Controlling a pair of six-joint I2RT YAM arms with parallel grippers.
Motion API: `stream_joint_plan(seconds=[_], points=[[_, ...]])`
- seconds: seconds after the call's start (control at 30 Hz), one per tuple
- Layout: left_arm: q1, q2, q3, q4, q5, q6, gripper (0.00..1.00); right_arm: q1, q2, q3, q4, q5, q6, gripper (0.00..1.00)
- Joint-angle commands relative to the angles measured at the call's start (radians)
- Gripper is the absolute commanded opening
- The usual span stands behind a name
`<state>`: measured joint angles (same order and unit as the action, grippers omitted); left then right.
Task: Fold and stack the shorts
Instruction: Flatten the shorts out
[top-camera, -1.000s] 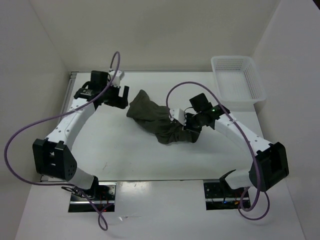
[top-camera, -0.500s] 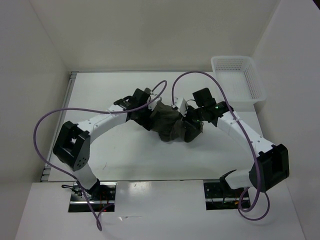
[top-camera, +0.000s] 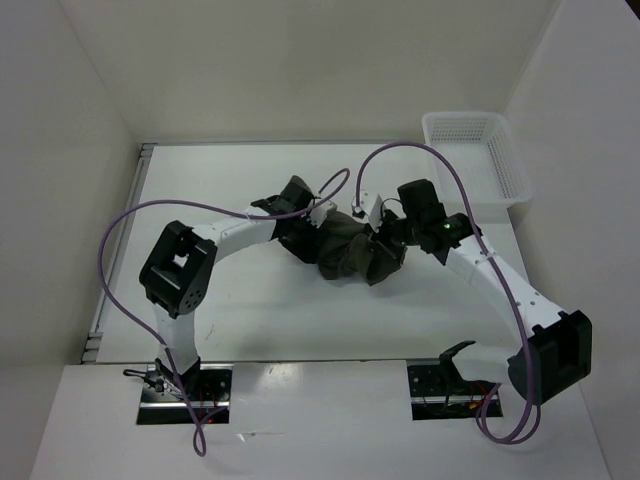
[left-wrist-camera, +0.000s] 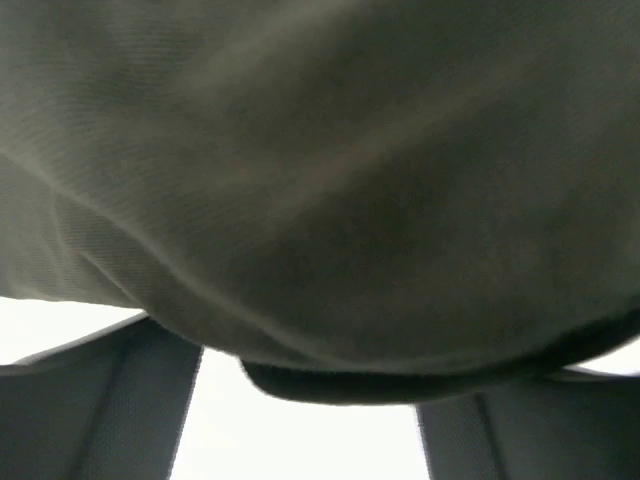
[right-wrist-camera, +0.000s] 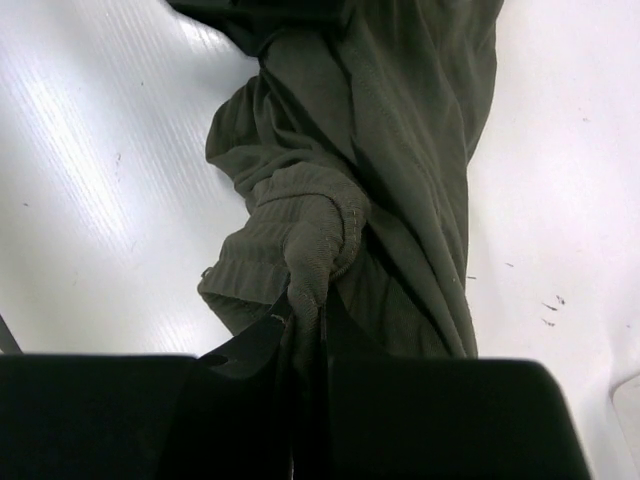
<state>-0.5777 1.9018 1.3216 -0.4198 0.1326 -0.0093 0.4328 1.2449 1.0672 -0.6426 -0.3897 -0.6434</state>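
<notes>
My right gripper will release the waistband of the shorts at the far edge of the heap's basket-side end (top-camera: 373, 265) (right-wrist-camera: 240, 295).
The dark olive shorts (top-camera: 340, 250) lie bunched in a heap at the middle of the table. My right gripper (top-camera: 383, 248) is at their right end. In the right wrist view it (right-wrist-camera: 308, 312) is shut on a pinched fold of the ribbed waistband (right-wrist-camera: 315, 235), and the rest of the shorts (right-wrist-camera: 420, 120) trails away over the table. My left gripper (top-camera: 308, 226) is pushed against the left end of the heap. In the left wrist view the fabric (left-wrist-camera: 320, 170) fills most of the frame. Its hem (left-wrist-camera: 400, 385) hangs between the two wide-apart fingers (left-wrist-camera: 100, 400), and that gripper (left-wrist-camera: 310, 425) is open.
A white mesh basket (top-camera: 475, 160) stands at the far right corner of the table (top-camera: 230, 300). White walls close in the table at the back and on both sides. Purple cables loop above both arms.
My left arm has swung from the table's far left across to the shorts and now presses into their left end. The right gripper has kept its hold while the shorts bunched up tighter.
</notes>
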Motion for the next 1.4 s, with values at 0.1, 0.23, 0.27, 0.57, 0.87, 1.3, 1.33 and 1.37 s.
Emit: stream_joint_plan(seconds=[0.1,0.23,0.27,0.57,0.87,1.3,1.33,1.37], points=[[0.030,0.023,0.105,0.004,0.176,0.009,0.04,-0.022,-0.067,-0.042,0.109,-0.024,0.042,0.01],[0.087,0.005,0.163,-0.022,0.121,0.009,0.00,-0.022,-0.067,-0.043,0.119,-0.057,0.042,0.01],[0.101,-0.022,0.178,-0.036,0.099,0.009,0.00,-0.022,-0.067,-0.027,0.120,-0.069,0.042,0.01],[0.277,-0.276,0.375,-0.269,-0.063,0.009,0.00,0.032,0.013,0.169,0.199,-0.192,0.120,0.01],[0.311,-0.330,0.487,-0.352,-0.062,0.009,0.14,0.075,0.022,0.186,0.120,-0.238,0.093,0.01],[0.332,0.450,1.237,-0.506,0.033,0.009,0.81,-0.017,0.223,0.180,0.314,0.077,0.342,0.77],[0.344,0.413,1.228,-0.498,0.054,0.009,0.83,-0.070,0.223,0.201,0.314,0.086,0.373,0.82],[0.358,0.322,1.134,-0.487,0.071,0.009,0.83,-0.095,0.223,0.227,0.314,0.086,0.420,0.84]])
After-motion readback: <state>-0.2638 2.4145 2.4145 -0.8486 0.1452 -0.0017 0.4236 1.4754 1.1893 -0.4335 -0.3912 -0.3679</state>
